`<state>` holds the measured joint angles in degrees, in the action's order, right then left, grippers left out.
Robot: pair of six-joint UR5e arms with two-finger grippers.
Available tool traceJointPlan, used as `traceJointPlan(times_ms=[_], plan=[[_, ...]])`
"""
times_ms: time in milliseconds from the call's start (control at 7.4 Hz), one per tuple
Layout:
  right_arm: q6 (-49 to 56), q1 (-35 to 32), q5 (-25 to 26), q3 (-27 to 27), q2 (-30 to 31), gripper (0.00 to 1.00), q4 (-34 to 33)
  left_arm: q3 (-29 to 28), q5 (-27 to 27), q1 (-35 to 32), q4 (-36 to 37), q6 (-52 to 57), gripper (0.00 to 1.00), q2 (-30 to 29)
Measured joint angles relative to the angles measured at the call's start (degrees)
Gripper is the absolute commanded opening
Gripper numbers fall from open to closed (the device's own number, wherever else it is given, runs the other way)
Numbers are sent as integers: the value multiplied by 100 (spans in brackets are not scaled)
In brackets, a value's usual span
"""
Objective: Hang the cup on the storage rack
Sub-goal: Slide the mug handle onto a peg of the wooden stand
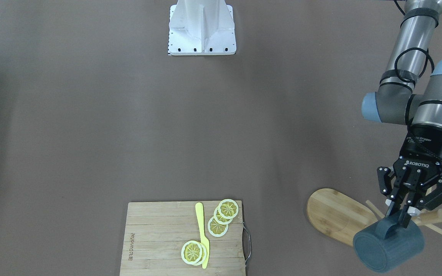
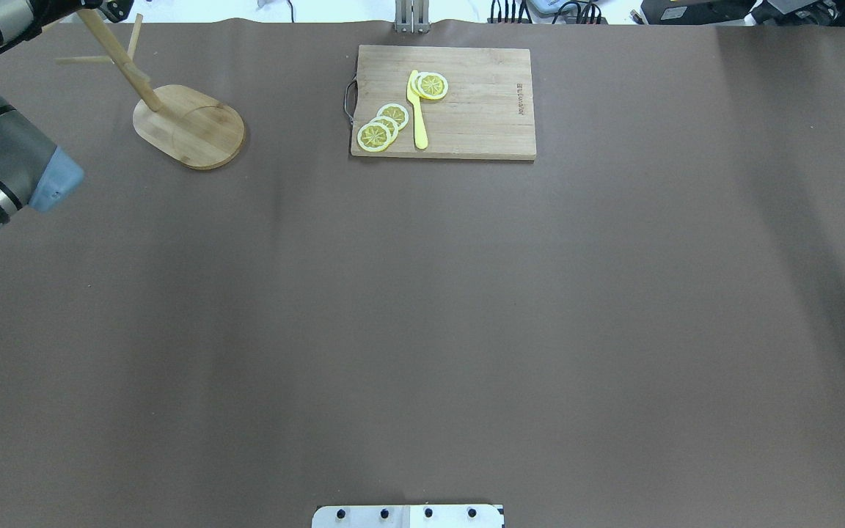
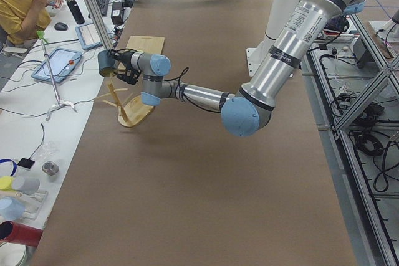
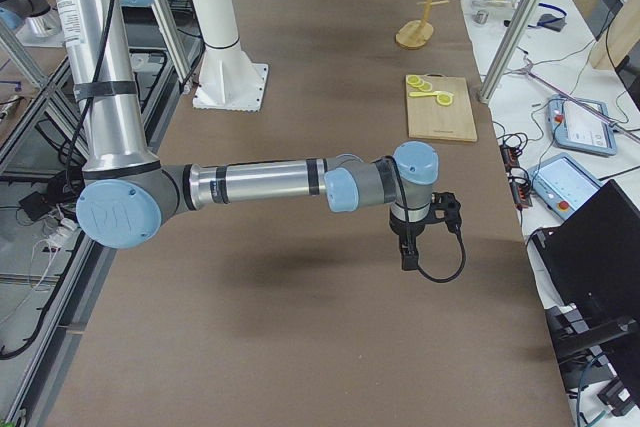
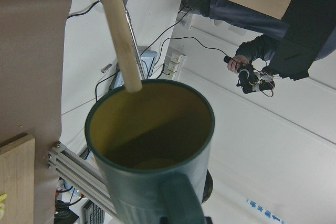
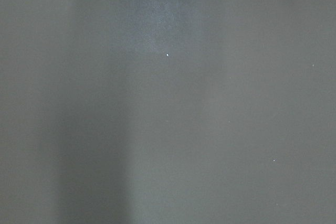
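Note:
My left gripper should release the slate-blue cup on a peg (image 1: 395, 225) near the top of the post of the storage rack.
The slate-blue cup (image 1: 388, 243) lies on its side in the air, held by its handle in my left gripper (image 1: 399, 217), which is shut on it. The cup hangs over the far side of the bamboo storage rack (image 1: 336, 214), beside its post (image 1: 432, 217). In the left wrist view a peg (image 5: 118, 30) ends at the rim of the cup (image 5: 152, 145), whose olive inside faces the camera. In the overhead view the rack (image 2: 191, 126) stands at the far left and the cup is out of frame. My right gripper (image 4: 408, 252) points down over the table; I cannot tell if it is open.
A slatted cutting board (image 1: 184, 239) with lemon slices (image 1: 223, 216) and a yellow knife (image 1: 202, 234) lies at the table's far edge, to the right of the rack in the overhead view. The robot's base plate (image 1: 202, 28) is at the near edge. A person sits beyond the table's end (image 3: 22, 4).

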<state>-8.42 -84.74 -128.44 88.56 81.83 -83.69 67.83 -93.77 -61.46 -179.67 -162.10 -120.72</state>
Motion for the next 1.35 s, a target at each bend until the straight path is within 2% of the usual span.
traceJointPlan(times_ms=[541,1351], plan=[[-15,2,3,20,1,100,2,-54,-220,-14,-436,-421,0,328],[-126,1,-3,210,87,100,-7,-70,-369,-15,-530,-533,0,476]])
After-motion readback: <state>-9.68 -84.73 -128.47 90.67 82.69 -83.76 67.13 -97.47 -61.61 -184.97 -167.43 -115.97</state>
